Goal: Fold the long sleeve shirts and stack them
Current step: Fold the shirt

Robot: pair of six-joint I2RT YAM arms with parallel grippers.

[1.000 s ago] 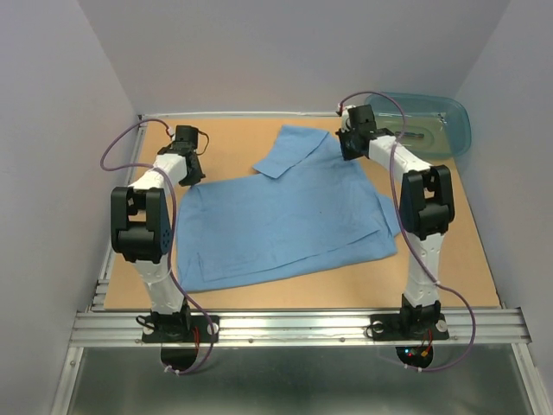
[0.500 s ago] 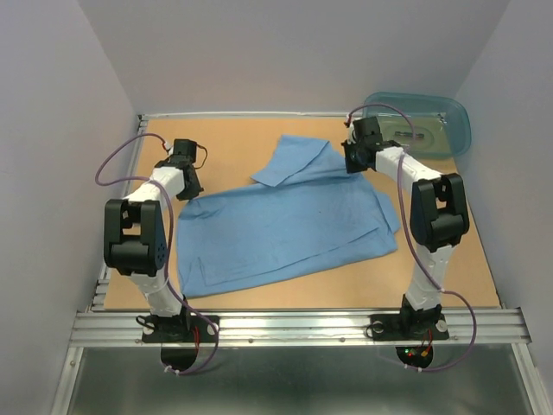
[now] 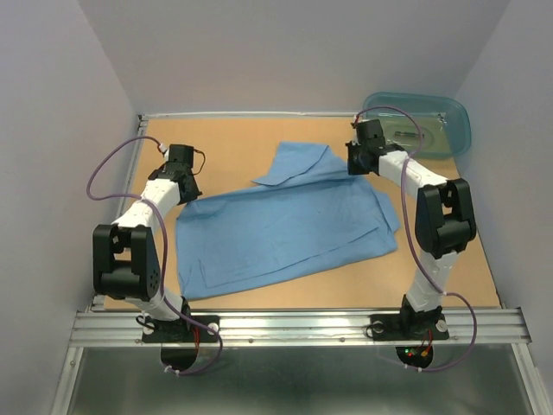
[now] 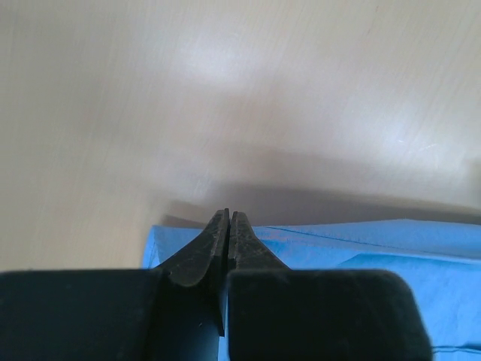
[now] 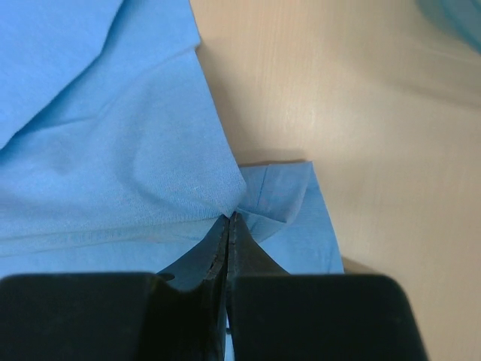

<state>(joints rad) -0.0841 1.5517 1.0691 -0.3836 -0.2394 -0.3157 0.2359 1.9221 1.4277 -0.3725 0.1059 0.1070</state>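
Next, I release the shirt's lifted far corner with my left gripper on the light blue cloth just inside the shirt's side edge [image 3: 197, 241].
One light blue long sleeve shirt [image 3: 285, 229] lies spread across the middle of the table, with a flap folded over at its far edge [image 3: 298, 164]. My left gripper [image 3: 187, 190] stands over the shirt's far left corner. In the left wrist view it [image 4: 228, 215] is shut, with blue cloth [image 4: 361, 241] on both sides of the fingers and a thin blue strip between them. My right gripper [image 3: 355, 168] is at the far right corner. In the right wrist view it [image 5: 229, 218] is shut, with shirt cloth [image 5: 113, 150] puckered into its tips.
A translucent teal tub [image 3: 423, 121] stands at the far right corner of the table, just behind the right gripper, and its edge [image 5: 460, 16] shows in the right wrist view. Bare tan tabletop [image 3: 225, 138] surrounds the shirt. Walls close in on three sides.
Both grippers have drawn back toward the near edge, the right one also drifting right. The shirt's far edge has come with them, and its body has shifted slightly nearer.
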